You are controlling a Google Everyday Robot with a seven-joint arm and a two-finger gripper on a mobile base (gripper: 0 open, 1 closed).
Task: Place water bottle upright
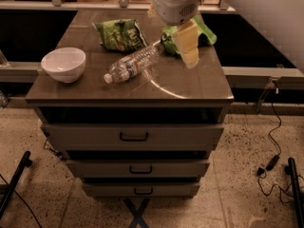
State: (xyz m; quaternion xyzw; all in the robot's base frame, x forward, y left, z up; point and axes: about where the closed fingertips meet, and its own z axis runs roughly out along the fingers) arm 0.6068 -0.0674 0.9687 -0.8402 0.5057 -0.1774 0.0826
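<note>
Next, the gripper should move to the middle of the water bottle's body [138, 61], between its white cap and its base, and close there.
The water bottle [133, 64] lies on its side near the middle of the brown cabinet top [190, 87]. It is clear and ribbed, with a pale label band, and its white cap points to the front left. My gripper [187, 45] hangs from the white wrist at the top of the view. It is pale yellow and hovers above the cabinet top, just right of the bottle's base and apart from it. It holds nothing that I can see.
A white bowl [63, 63] stands at the left of the top. A green chip bag [118, 33] lies behind the bottle. A second green bag [205, 32] lies at the back right, partly behind my gripper. The drawers [133, 137] below are closed. Cables [270, 160] lie on the floor at right.
</note>
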